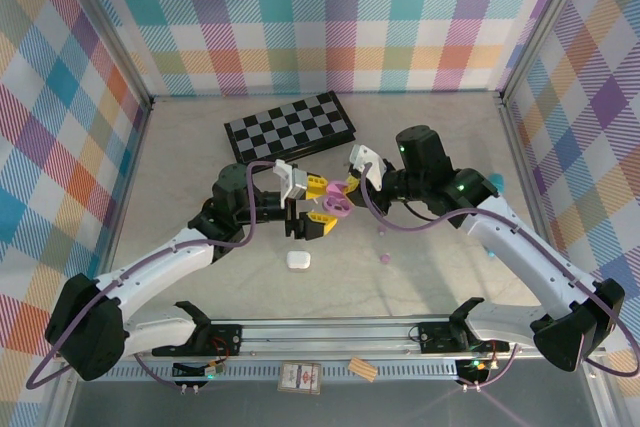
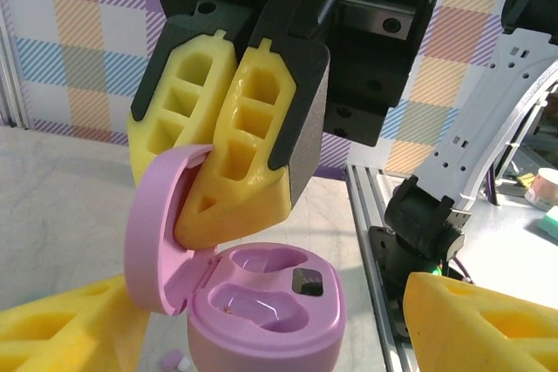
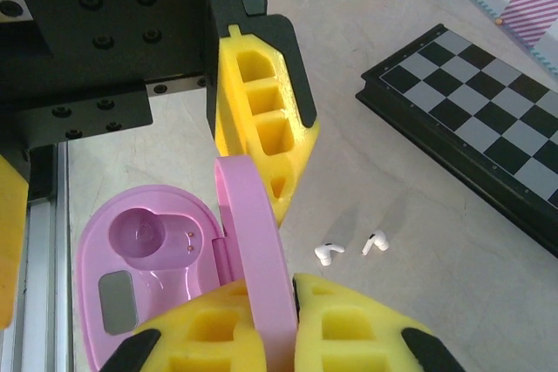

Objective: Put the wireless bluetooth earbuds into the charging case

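Note:
The case's raised lid is pinched in my right gripper, so next my left gripper closes around the case base [image 2: 267, 333] before my right gripper goes off to the lilac earbuds.
The lilac charging case [image 2: 270, 307] hangs open above the table, both of its wells empty. My right gripper [image 3: 275, 289] is shut on its raised lid [image 3: 257, 241], and its yellow fingers [image 2: 240, 141] pinch that lid from above in the left wrist view. My left gripper [image 2: 270, 302] is open, its fingers standing wide on either side of the case base without touching it. Two white earbuds [image 3: 330, 253] [image 3: 376, 241] lie on the table beyond the case. From above, the case [image 1: 338, 205] sits between both grippers, and two lilac earbuds [image 1: 385, 258] [image 1: 380, 231] lie to its right.
A folded chessboard [image 1: 290, 125] lies at the back of the table. A shut white case [image 1: 297, 259] rests in front of the grippers. Small mint items [image 1: 490, 252] sit near the right wall. The metal rail [image 2: 375, 241] runs along the near edge.

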{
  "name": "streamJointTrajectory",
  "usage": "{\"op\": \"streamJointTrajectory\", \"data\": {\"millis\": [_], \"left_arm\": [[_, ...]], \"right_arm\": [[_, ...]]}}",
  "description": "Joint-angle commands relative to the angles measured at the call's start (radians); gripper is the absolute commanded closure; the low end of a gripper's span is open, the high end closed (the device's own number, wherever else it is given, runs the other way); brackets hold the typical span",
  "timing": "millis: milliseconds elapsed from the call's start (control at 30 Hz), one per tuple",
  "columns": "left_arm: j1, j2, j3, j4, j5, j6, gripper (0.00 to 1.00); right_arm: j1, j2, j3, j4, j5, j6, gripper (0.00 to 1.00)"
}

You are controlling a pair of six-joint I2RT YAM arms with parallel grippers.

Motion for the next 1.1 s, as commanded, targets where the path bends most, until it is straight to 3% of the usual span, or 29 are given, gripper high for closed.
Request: {"op": "streamJointTrajectory", "data": {"millis": [0,233,500,800,1067], "left_arm": [[-0.007,0.009,-0.009,0.036,0.007,-0.004,0.25],[-0.007,0.012,-0.008,0.031,0.014,0.003,0.25],[-0.009,0.015,-0.006,0.029,0.031,-0.002,0.45],[-0.009,0.023,-0.001,0.035,0.042,-0.006,0.58],[-0.010,0.028,0.001,0.039,0.045,-0.012,0.55]], "right_arm": [[0.007,-0.029,0.007,0.035,-0.036,0.005,1.00],[0.007,-0.030,0.008,0.038,-0.054,0.013,1.00],[0.007,-0.012,0.014,0.046,-0.072,0.018,1.00],[0.006,-0.010,0.015,0.049,-0.088,0.024,1.00],[0.008,0.000,0.019,0.048,-0.102,0.032,1.00]]}}
